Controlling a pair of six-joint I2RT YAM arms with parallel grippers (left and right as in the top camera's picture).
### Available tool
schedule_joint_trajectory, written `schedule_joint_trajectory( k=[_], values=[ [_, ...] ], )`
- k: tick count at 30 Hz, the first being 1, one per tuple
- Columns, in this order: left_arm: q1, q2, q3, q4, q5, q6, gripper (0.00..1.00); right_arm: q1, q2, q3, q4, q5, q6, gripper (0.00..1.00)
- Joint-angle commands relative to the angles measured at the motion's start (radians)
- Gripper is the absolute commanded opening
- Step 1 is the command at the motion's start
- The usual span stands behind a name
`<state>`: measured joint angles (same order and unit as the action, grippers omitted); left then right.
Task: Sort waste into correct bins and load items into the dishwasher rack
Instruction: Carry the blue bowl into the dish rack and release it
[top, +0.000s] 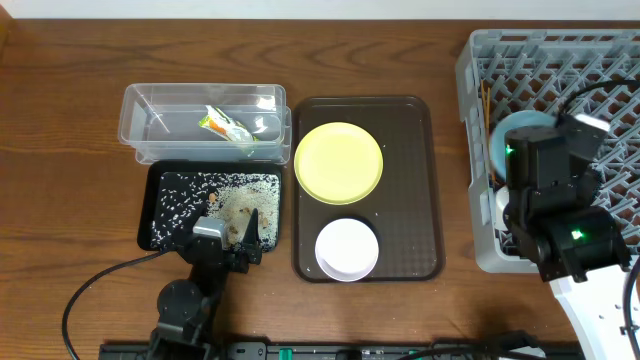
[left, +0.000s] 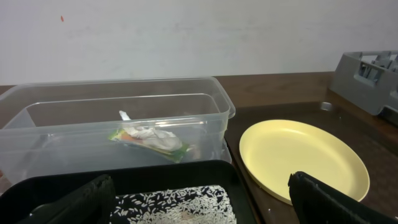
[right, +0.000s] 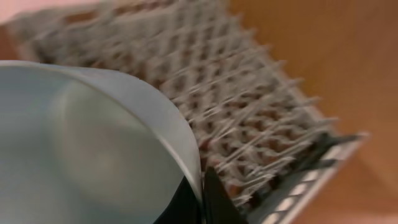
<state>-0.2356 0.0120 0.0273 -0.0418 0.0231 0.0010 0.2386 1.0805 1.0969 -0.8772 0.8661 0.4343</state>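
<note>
Next, my right gripper lets go of the light-blue bowl among the grey rack's wires (top: 517, 156), close beside the thin wooden sticks.
The grey dishwasher rack (top: 560, 60) stands at the right. My right gripper (right: 202, 196) is shut on the rim of the light-blue bowl (right: 81, 143), held over the rack (right: 249, 93). The bowl shows in the overhead view (top: 522, 132) under the right arm. The pale-yellow plate (top: 338, 162) and the white bowl (top: 347, 249) lie on the brown serving tray. The clear tub (top: 150, 105) holds the snack wrapper (top: 225, 125). The black tray (top: 155, 210) holds rice crumbs (top: 190, 200) and brownish scraps. My left gripper (left: 199, 208) is open and empty over the black tray's near edge.
The dark brown serving tray (top: 400, 190) lies between the bins and the rack. Thin wooden sticks (top: 486, 100) stand at the rack's left side. In the left wrist view, the tub (left: 211, 99) with the wrapper (left: 152, 138) is ahead and the plate (left: 305, 155) is to the right.
</note>
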Motion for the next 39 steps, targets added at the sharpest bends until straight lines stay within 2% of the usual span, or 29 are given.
schedule_joint_trajectory(
  k=[1, 6, 10, 19, 30, 39],
  values=[
    [0.006, -0.006, -0.023, -0.027, -0.009, 0.010, 0.91, -0.049, 0.042, 0.004, 0.026, 0.223, 0.039, 0.01],
    [0.006, -0.006, -0.023, -0.027, -0.009, 0.010, 0.91, -0.114, 0.149, 0.004, 0.092, 0.331, 0.031, 0.01],
    [0.006, -0.006, -0.023, -0.027, -0.009, 0.010, 0.91, -0.163, 0.256, 0.004, 0.157, 0.333, 0.011, 0.01],
    [0.006, -0.006, -0.023, -0.028, -0.009, 0.010, 0.91, -0.188, 0.539, 0.004, 0.315, 0.334, -0.258, 0.01],
    [0.006, -0.006, -0.023, -0.028, -0.009, 0.010, 0.91, -0.051, 0.616, 0.004, 0.266, 0.285, -0.251, 0.01],
    [0.006, -0.006, -0.023, -0.027, -0.009, 0.010, 0.91, 0.004, 0.616, 0.004, 0.158, 0.285, -0.157, 0.02]
  ],
)
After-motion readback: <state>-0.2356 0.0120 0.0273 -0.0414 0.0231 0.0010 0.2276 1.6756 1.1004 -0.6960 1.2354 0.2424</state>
